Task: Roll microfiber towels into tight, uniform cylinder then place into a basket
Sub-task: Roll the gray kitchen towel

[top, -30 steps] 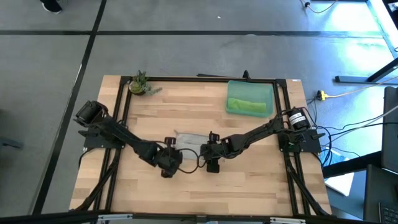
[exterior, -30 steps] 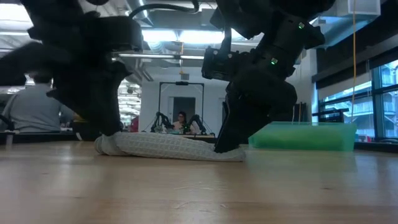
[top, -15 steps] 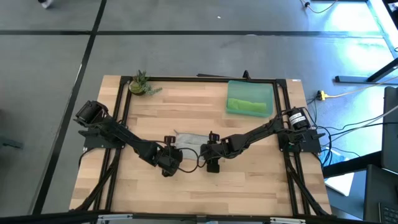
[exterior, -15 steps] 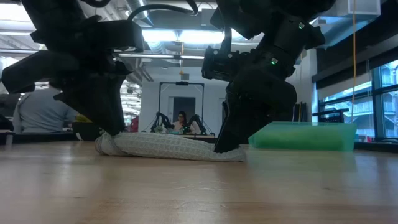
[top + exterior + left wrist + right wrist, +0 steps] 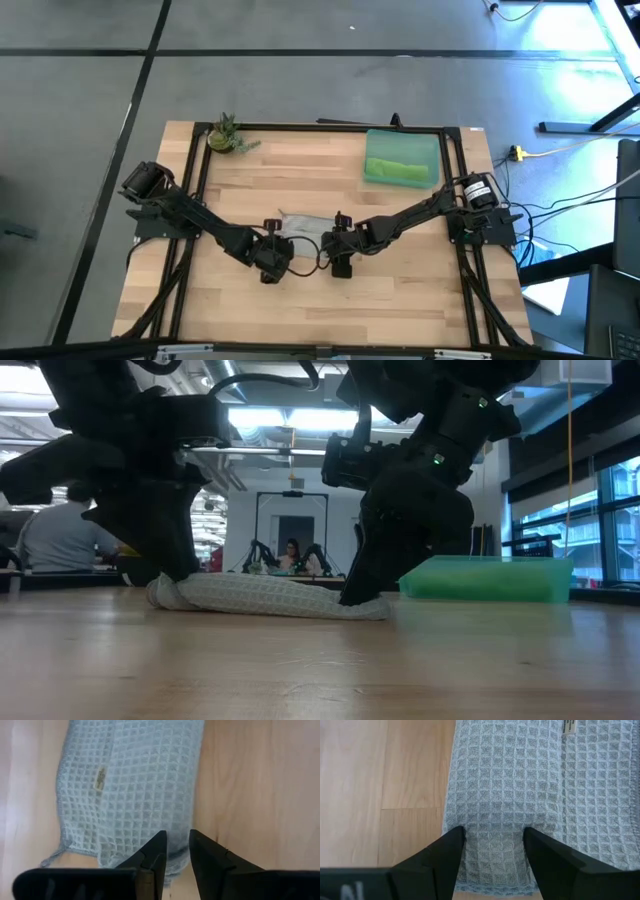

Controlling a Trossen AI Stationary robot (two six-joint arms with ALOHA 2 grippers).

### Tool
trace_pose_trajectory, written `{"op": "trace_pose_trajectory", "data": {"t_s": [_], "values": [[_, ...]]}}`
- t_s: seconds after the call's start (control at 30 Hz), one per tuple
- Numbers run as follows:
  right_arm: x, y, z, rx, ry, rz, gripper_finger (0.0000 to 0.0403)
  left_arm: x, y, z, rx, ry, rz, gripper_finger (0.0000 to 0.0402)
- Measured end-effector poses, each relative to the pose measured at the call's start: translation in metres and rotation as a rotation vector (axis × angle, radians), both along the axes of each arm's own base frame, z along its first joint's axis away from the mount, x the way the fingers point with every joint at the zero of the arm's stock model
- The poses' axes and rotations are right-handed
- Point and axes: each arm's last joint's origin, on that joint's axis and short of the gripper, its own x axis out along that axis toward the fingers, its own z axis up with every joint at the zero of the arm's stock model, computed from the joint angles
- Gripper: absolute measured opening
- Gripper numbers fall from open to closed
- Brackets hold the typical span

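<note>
Next, my left gripper opens, pinches the towel's folded edge (image 5: 186,826) and pulls that end of the towel out before rolling, because the grey towel's corner curls under between its fingers.
The light grey towel (image 5: 303,226) lies on the table as a low, flattened roll, also seen in the low view (image 5: 265,596). My left gripper (image 5: 177,851) stands at its left end, fingers nearly together on the cloth. My right gripper (image 5: 495,845) stands at its right end, fingers set wider with cloth between them. The lime green towel (image 5: 397,170) lies rolled in the teal basket (image 5: 432,150) at the far right. My left gripper pinches the grey towel's near edge at its left end (image 5: 176,836) between its two fingers, which come from above, pointing down. The towel lies on the table. My right gripper pinches a thick fold at the towel's right end (image 5: 495,832) between its two fingers from above. The cloth is drawn in at both fingers (image 5: 451,851). The towel rests on the table.
A small potted plant (image 5: 225,135) stands at the far left corner. The basket shows low at the right in the low view (image 5: 490,578). Bare wood lies along the near edge (image 5: 320,310). People sit in the room beyond the table (image 5: 60,535).
The grey towel has slid a little toward the table's left edge, with both grippers staying on its ends.
</note>
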Motion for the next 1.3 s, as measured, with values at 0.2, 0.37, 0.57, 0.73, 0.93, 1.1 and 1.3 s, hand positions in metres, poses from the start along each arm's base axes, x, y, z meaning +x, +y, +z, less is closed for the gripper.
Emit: {"op": "trace_pose_trajectory", "data": {"t_s": [0.2,0.37,0.57,0.73,0.93,1.1,1.3], "values": [[0.000,0.000,0.000,0.001,-0.001,0.002,0.0218,0.004,-0.002,0.006,-0.006,0.001,-0.010,0.0041],[0.001,0.000,0.000,0.007,-0.007,0.006,0.0218,0.008,-0.006,0.013,-0.007,-0.026,-0.028,0.0003],[0.001,0.000,0.000,0.009,-0.008,0.006,0.0218,0.006,-0.005,0.013,-0.002,-0.007,-0.009,0.0036],[0.001,0.000,0.000,0.009,-0.007,0.005,0.0218,0.006,-0.005,0.013,-0.004,-0.009,-0.005,0.0075],[0.001,0.000,0.000,0.009,-0.007,0.004,0.0218,0.002,-0.004,0.005,-0.031,0.014,0.054,0.0103],[0.001,0.000,0.000,0.010,-0.007,0.004,0.0218,-0.002,-0.002,-0.014,0.009,0.073,0.054,0.0104],[0.001,0.001,0.001,0.013,-0.008,0.005,0.0218,-0.002,0.001,-0.026,0.059,0.093,0.070,0.0105]]}}
